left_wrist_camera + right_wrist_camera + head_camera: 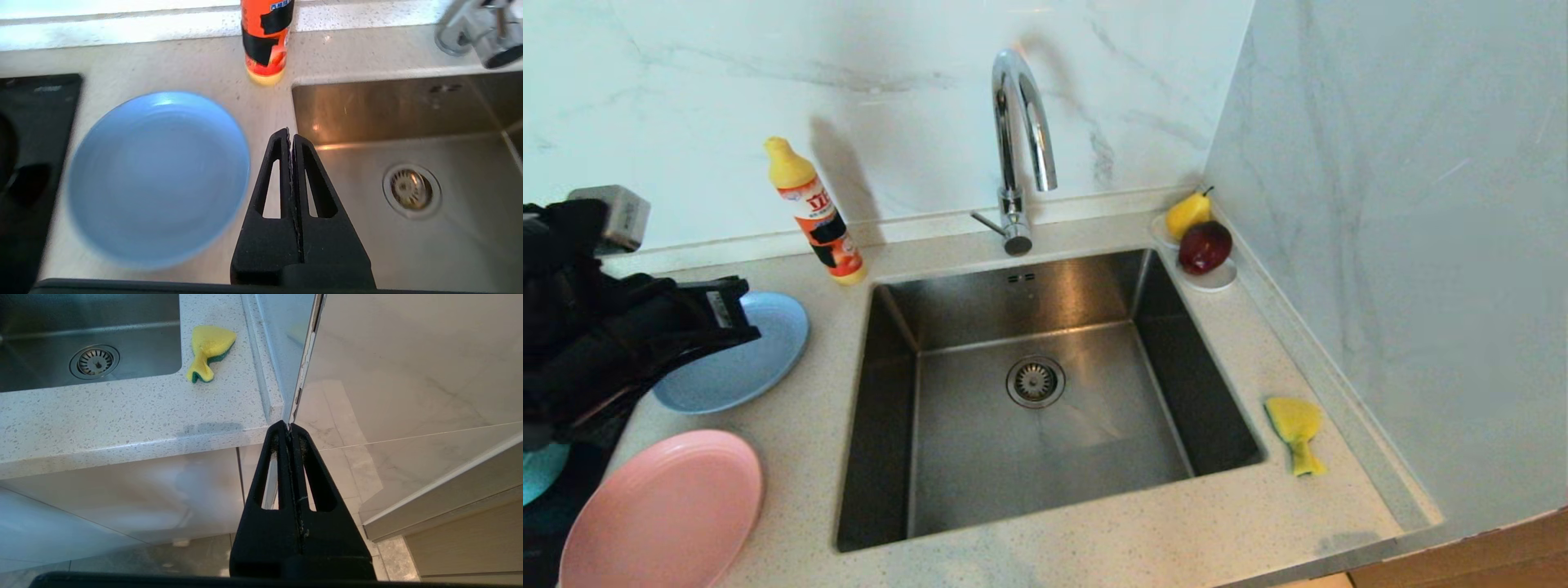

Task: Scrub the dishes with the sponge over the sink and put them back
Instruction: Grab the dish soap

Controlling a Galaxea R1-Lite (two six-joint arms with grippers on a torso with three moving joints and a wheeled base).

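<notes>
I should next close my left gripper on the lower black patch of the orange detergent bottle that stands behind the light-blue plate.
On the counter left of the sink (1094,441) lie the light-blue plate (760,359) and, nearer me, the pink plate (662,510). A sliver of the teal bowl (538,478) peeks out under my left arm. My left gripper (745,327) hovers to the right of the blue plate, shut and empty. The left wrist view has its tips (290,134) above the counter strip between the blue plate (159,179) and the sink (408,122). The yellow sponge (1294,429) lies right of the sink. My right gripper (289,426) hangs shut out past the counter's front right corner, well short of the sponge (208,351).
An orange detergent bottle (821,220) stands behind the blue plate. The curved chrome tap (1021,139) rises behind the sink. A white saucer (1213,279) with a pear and a dark red fruit sits at the back right. A marble wall (1405,245) closes the right side.
</notes>
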